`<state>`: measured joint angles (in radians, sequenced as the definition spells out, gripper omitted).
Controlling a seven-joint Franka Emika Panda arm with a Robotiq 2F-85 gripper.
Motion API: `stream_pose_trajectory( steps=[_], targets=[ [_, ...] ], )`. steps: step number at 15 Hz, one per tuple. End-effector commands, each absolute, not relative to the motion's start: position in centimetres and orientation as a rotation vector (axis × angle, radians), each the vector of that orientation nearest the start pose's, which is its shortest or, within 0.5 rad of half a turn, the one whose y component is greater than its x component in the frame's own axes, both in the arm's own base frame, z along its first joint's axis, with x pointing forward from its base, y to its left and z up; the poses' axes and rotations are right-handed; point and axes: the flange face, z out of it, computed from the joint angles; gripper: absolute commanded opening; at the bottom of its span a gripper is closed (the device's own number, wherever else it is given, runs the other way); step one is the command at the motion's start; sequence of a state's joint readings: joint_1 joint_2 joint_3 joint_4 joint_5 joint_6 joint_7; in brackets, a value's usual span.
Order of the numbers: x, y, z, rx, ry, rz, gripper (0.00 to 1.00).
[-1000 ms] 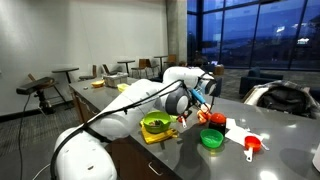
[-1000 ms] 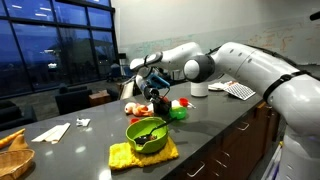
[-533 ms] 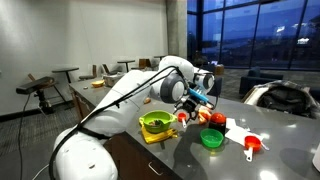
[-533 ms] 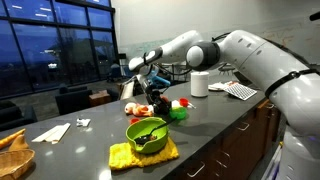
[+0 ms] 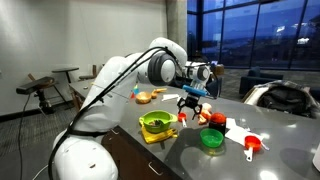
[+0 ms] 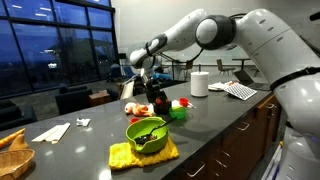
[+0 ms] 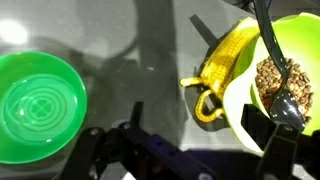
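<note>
The robot's gripper needs to next move to the spoon's handle (image 5: 157, 118) (image 7: 267, 30) above the lime bowl of brown grains and close there.
My gripper (image 5: 189, 105) hangs open and empty a little above the counter, between a lime green bowl (image 5: 155, 123) and a darker green bowl (image 5: 211, 139). In the wrist view the gripper (image 7: 180, 152) has its dark fingers (image 7: 276, 140) spread wide. The empty green bowl (image 7: 40, 105) lies at the left there. At the right is the lime bowl (image 7: 240, 100), with brown grains and a spoon (image 7: 286, 108) inside. The lime bowl rests on a yellow cloth (image 7: 225, 62). In an exterior view the gripper (image 6: 150, 94) hovers behind the lime bowl (image 6: 147, 133).
Red items (image 5: 211, 118), a white napkin (image 5: 236, 130) and a red measuring cup (image 5: 252, 147) lie beyond the bowls. A paper towel roll (image 6: 198, 84), a woven basket (image 6: 12, 152) and a folded paper (image 6: 50, 131) also sit on the dark counter (image 6: 220, 125).
The arm's elbow and upper links have swung upward and back. The gripper has moved sideways and a little lower between the bowls, still open.
</note>
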<state>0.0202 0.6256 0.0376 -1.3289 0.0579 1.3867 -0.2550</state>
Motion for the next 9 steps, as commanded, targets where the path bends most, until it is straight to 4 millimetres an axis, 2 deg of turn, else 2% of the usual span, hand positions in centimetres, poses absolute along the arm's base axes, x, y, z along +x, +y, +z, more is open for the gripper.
stream_pose_trajectory(
  steps=[1,4,9],
  targets=[
    [63.7,3.9,36.9,-2.98,-0.353,0.656,1.0],
    [63.7,4.3,38.7,-3.053,-0.265,0.508,1.0],
    [64.4,6.1,40.5,-3.191,-0.262,0.305,1.0]
  ],
)
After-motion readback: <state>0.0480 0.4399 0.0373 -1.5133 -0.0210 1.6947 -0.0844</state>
